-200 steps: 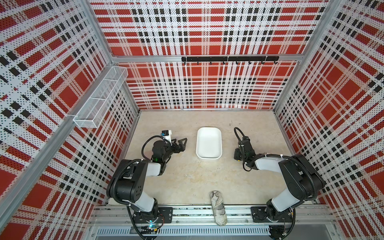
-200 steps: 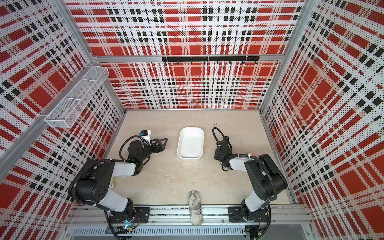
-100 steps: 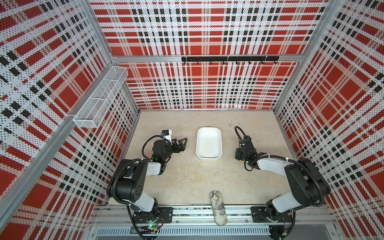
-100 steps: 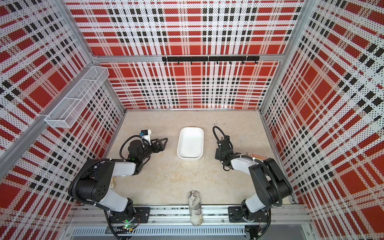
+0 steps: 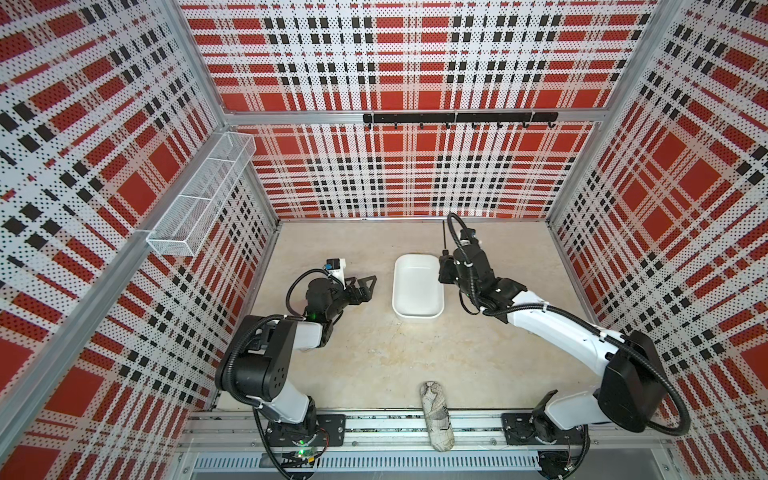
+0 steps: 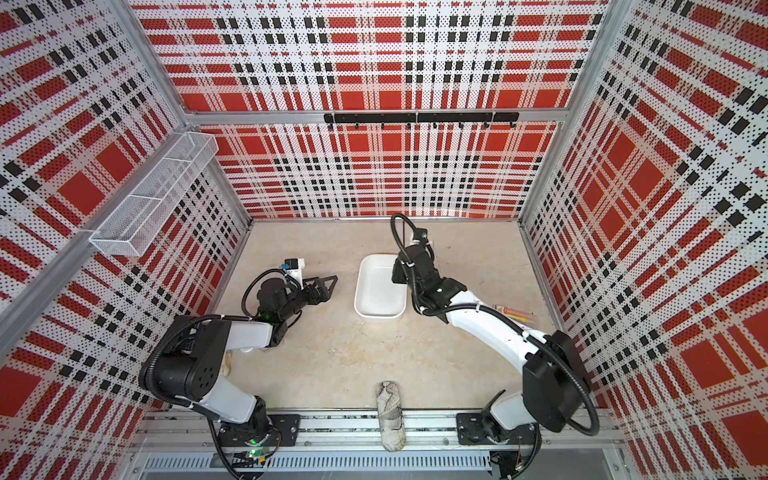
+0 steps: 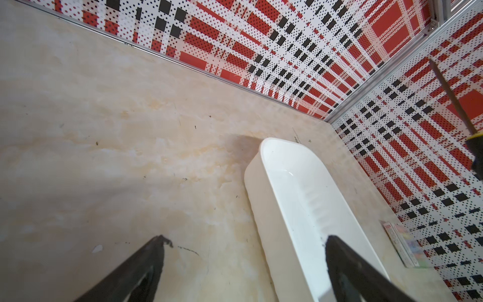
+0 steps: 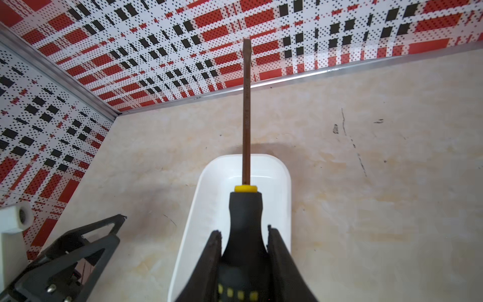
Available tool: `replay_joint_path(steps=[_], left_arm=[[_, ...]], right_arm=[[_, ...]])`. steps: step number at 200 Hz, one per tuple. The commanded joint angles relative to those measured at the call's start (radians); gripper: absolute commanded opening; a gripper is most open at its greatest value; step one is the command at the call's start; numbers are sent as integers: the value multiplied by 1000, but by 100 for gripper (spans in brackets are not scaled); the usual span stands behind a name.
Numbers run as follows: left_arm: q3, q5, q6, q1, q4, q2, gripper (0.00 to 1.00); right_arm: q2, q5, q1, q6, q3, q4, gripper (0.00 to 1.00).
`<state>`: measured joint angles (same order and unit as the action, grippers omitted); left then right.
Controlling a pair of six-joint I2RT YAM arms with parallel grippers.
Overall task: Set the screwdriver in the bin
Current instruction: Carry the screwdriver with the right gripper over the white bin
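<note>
My right gripper is going to let go of the screwdriver so that it rests lengthwise on the bottom of the white bin (image 5: 423, 290) (image 8: 254, 230), near its middle.
My right gripper (image 8: 243, 231) is shut on the black handle of the screwdriver (image 8: 245, 206). Its thin shaft (image 8: 246, 117) points away from me toward the back wall, with a yellow collar at its base. The gripper (image 5: 446, 266) is held off the table by the right far corner of the white bin (image 5: 415, 291), and in the right wrist view the handle is over the bin (image 8: 277, 177). The shaft (image 5: 444, 237) shows in a top view. My left gripper (image 5: 368, 286) (image 7: 245, 238) is held open and empty above the table left of the bin (image 7: 300, 196).
A wire-mesh basket (image 5: 199, 195) hangs on the left wall and a black hook rail (image 5: 457, 118) on the back wall. A rolled patterned bundle (image 5: 434, 415) lies at the front edge. A crayon box (image 6: 515, 313) lies near the right wall.
The right arm has stretched out, carrying the screwdriver away from the front and leftward to the bin's far right corner. The left arm has not moved.
</note>
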<state>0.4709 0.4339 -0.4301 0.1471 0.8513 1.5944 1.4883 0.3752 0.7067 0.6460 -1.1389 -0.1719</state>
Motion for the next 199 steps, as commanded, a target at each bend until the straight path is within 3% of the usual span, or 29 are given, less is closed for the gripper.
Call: replay_joint_path(steps=[1, 69, 199], left_arm=[[21, 40, 7, 6, 12, 12, 98], [18, 40, 13, 8, 12, 12, 98], [22, 37, 13, 6, 6, 21, 98]], right_arm=[[99, 128, 47, 83, -80, -109, 0], [371, 113, 99, 154, -253, -217, 0], [558, 44, 109, 202, -263, -217, 0]])
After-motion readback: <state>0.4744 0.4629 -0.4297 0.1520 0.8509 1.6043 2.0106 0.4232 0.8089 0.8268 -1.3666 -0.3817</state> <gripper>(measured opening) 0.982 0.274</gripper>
